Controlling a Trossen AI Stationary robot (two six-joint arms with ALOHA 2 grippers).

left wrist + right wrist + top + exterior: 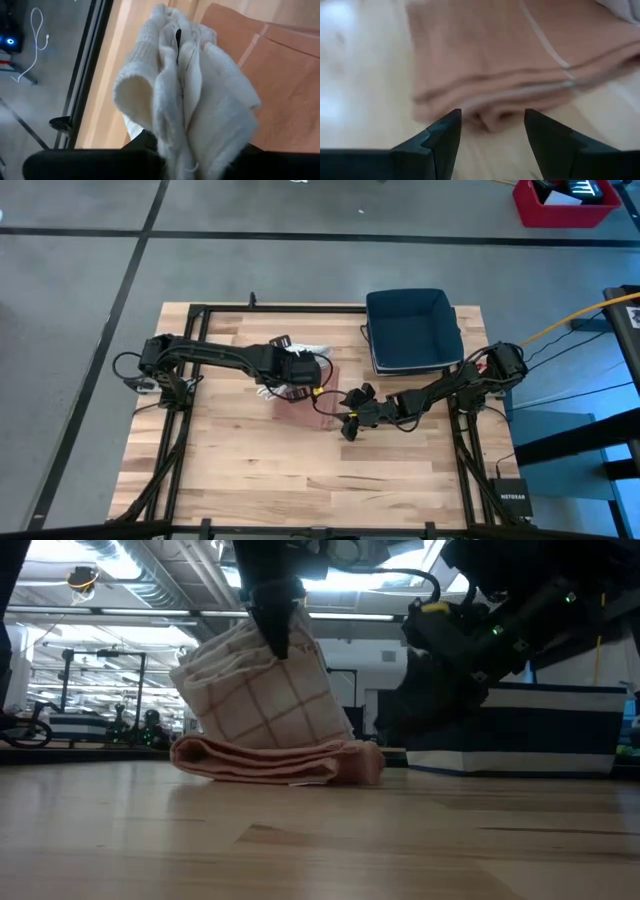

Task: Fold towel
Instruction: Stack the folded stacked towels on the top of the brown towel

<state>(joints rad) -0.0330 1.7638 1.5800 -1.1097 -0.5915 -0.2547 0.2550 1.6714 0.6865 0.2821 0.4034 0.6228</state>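
Observation:
The left gripper should release the white towel's bunched part, now pulled up under that gripper, on top of the folded pink towel (306, 409).
One towel (318, 402) is pink and the other is white with a thin brown grid. The pink towel lies folded in several layers on the table (275, 760). The white towel's upper part is pulled up into a bunch (262, 685) under my left gripper (278, 628), which is shut on it above the pink towel (300, 368). My right gripper (492, 131) is open and low over the table just right of the pink towel (350, 423). Its fingers stand before the folded edge (490, 97) without touching it. My left gripper pinches the bunched upper part of the white towel (182, 115) between its two fingers, several layers gathered together. The fingers come from above, pointing down. The held part stands raised below the fingers (285, 650), while the folded pink towel rests on the table.
A dark blue bin (411, 330) stands at the table's far right, behind the right arm (530, 730). Bare wooden table (260, 470) spreads toward the near edge. A black frame (200, 310) runs along the table's far and side edges.

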